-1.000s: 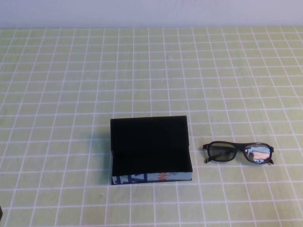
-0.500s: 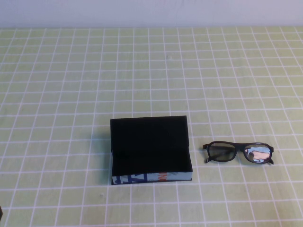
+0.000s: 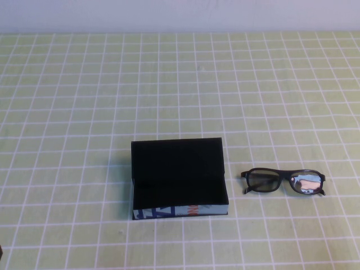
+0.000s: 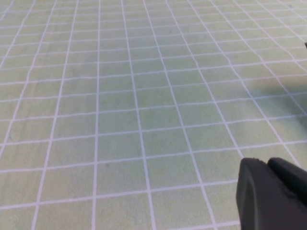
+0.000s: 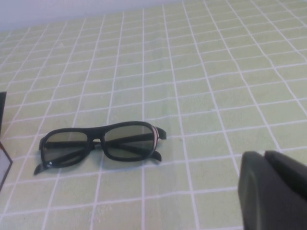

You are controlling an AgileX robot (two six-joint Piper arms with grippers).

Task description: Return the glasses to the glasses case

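The robot's right gripper should close on the bridge (image 3: 286,174) (image 5: 96,141) of the glasses, which is the narrow part between their lenses.
The glasses (image 3: 287,179) lie on the green checked cloth, lenses upright, folded, to the right of the glasses case (image 3: 180,211). The case is open, its lid (image 3: 177,153) laid back, its black inside empty, its printed front facing me. In the right wrist view the glasses (image 5: 102,140) lie a little ahead of my right gripper (image 5: 264,154), which is shut and empty, apart from them. My left gripper (image 4: 267,161) is shut and empty over bare cloth; the edge of the case shows at the right of its view, but not the glasses. Neither gripper shows in the high view.
A green cloth with a white grid (image 3: 180,84) covers the whole table up to a pale back wall (image 3: 180,14). A corner of the case shows at the edge of the right wrist view (image 5: 2,103).
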